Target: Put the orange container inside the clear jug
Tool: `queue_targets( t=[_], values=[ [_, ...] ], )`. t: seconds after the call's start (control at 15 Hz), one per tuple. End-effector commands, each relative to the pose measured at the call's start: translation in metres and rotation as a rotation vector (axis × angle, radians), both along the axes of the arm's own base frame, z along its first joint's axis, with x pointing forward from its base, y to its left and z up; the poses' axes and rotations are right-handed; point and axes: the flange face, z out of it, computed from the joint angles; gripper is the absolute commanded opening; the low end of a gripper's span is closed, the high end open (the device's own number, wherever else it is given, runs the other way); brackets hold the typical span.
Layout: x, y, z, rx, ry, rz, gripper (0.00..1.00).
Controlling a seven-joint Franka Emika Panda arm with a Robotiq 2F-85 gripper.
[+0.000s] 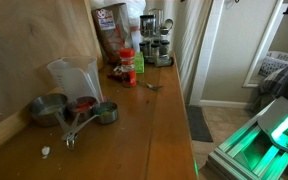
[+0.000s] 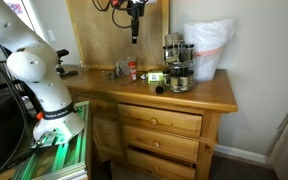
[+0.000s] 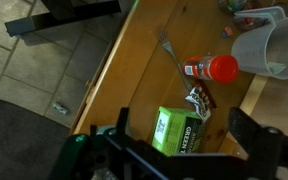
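Next, my gripper goes to the cap at the top (image 1: 128,53) (image 3: 224,68) of the orange container, near the green tea box, and closes there.
The orange container (image 1: 127,68) is a small orange-red bottle with a red-orange cap, standing on the wooden counter (image 1: 144,130) beside the clear jug (image 1: 76,76). In the wrist view the container (image 3: 212,69) is just left of the jug (image 3: 269,45). It also shows in an exterior view (image 2: 132,70). My gripper (image 2: 134,34) hangs high above the counter, over this area. In the wrist view its fingers (image 3: 184,135) are wide apart with nothing between them. A green tea box (image 3: 179,130) lies far below them.
A brown-red snack bag (image 1: 111,30) leans at the back. Metal measuring cups (image 1: 50,108) lie near the jug. A fork (image 3: 172,55) and a wrapper (image 3: 199,100) lie on the counter. A rack of jars (image 2: 176,65) and a white bag (image 2: 210,45) stand at the far end.
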Motion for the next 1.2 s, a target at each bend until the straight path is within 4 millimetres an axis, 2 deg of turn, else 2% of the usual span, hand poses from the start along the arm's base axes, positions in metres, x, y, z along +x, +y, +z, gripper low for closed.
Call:
queue_targets(
  t=[0.0, 0.2, 0.47, 0.6, 0.67, 0.73, 0.87, 1.13],
  values=[
    [-0.006, 0.011, 0.0, 0.023, -0.013, 0.072, 1.0],
    [-0.02, 0.038, -0.005, 0.024, -0.035, 0.214, 1.0],
    [-0.04, 0.086, -0.018, -0.022, -0.084, 0.45, 1.0],
    [-0.045, 0.106, -0.023, -0.053, -0.104, 0.555, 1.0],
    [-0.047, 0.112, -0.024, -0.05, -0.115, 0.608, 1.0],
    [-0.041, 0.107, -0.023, -0.032, -0.075, 0.52, 1.0],
    [-0.045, 0.117, -0.025, -0.034, -0.086, 0.574, 1.0],
    [-0.045, 0.116, -0.025, -0.033, -0.091, 0.591, 1.0]
  ],
)
